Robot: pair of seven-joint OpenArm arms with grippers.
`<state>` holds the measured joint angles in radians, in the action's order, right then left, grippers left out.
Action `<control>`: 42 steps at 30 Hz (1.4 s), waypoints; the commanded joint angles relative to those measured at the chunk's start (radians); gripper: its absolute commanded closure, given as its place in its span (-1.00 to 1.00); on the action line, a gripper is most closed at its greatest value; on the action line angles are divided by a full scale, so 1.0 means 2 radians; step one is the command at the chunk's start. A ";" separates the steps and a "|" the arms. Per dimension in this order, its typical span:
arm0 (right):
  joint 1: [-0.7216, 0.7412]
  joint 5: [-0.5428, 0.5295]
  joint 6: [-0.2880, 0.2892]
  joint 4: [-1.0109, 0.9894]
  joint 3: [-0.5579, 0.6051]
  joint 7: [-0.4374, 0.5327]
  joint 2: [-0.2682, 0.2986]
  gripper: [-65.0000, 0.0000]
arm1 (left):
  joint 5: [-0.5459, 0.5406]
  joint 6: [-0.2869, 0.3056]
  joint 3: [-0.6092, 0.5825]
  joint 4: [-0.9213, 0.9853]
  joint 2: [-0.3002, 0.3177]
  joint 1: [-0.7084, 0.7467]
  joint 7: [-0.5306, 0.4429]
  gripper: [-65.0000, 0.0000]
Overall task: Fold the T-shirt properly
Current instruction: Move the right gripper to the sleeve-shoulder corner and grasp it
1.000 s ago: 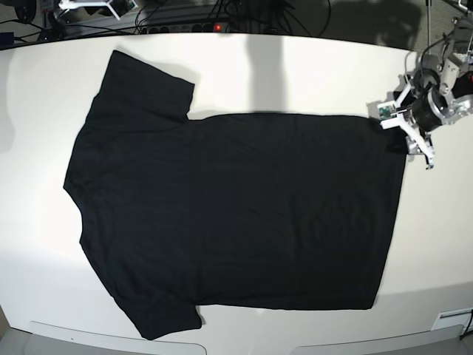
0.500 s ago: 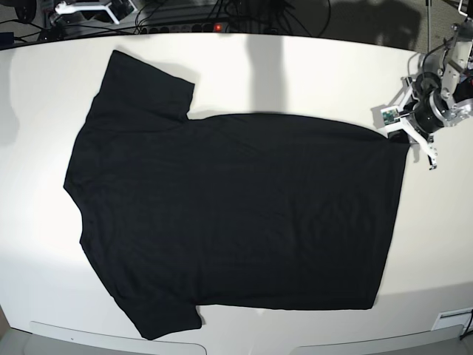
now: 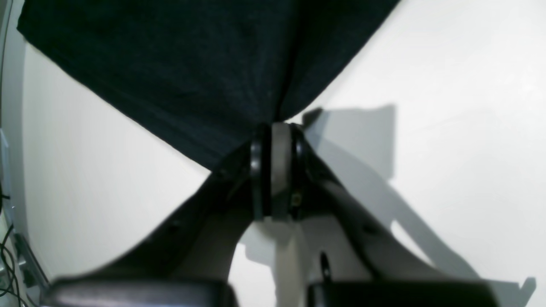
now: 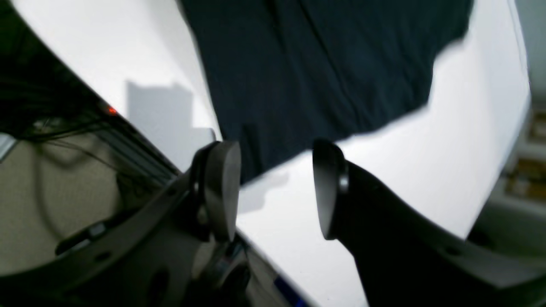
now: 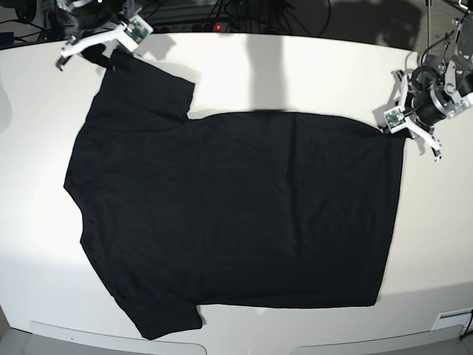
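My right gripper should next close on the shoulder-side edge (image 5: pixel 95 103) (image 4: pixel 297 154) of the sleeve nearer my base, at a spot between that sleeve's open end and the neckline of the black T-shirt.
The black T-shirt (image 5: pixel 236 207) lies spread flat, plain side up, on the white table (image 5: pixel 310 74), with its sleeves to the left in the base view. My left gripper (image 5: pixel 403 132) is at the shirt's far right hem corner. The left wrist view shows that gripper (image 3: pixel 276 128) shut on the pinched corner of cloth (image 3: pixel 192 64). My right gripper (image 5: pixel 100 50) hovers at the far sleeve's outer edge, top left. In the right wrist view it (image 4: pixel 275 183) stands open with nothing between its fingers, and the sleeve (image 4: pixel 320 64) lies just beyond them.
A power strip with a red light (image 5: pixel 216 27) and cables run along the table's back edge. The table's curved front edge (image 5: pixel 111 342) lies close below the near sleeve. A small white fixture (image 5: pixel 451 319) sits at the front right.
My left gripper has shut on the hem corner and shifted slightly back. My right arm has come into the base view at the top left, and its jaws have widened.
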<state>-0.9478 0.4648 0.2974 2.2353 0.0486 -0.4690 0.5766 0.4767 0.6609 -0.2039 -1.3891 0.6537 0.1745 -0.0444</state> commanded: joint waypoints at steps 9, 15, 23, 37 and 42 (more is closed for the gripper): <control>0.045 0.004 -0.006 -0.092 -0.001 0.001 0.087 0.14 | -0.077 0.019 -0.001 0.000 0.003 0.004 0.079 1.00; 0.078 0.003 -0.006 -0.158 -0.001 0.034 0.116 0.14 | -0.088 0.019 -0.001 0.000 0.003 0.004 0.088 1.00; 0.131 -0.002 -0.006 -0.226 0.033 0.046 0.138 0.14 | -0.088 0.019 -0.001 0.000 0.003 0.004 0.087 1.00; 0.235 0.000 -0.006 -0.256 0.181 0.006 0.134 0.14 | -0.088 0.019 -0.001 0.000 0.003 0.004 0.088 1.00; 0.236 -0.002 -0.006 -0.256 0.183 0.008 0.120 0.14 | -0.088 0.019 -0.001 0.000 0.003 0.004 0.088 1.00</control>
<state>-0.4713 0.4805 0.2665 1.7164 0.4110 -0.4648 0.8074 0.2825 0.6609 -0.2035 -1.3933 0.6487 0.1741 0.0795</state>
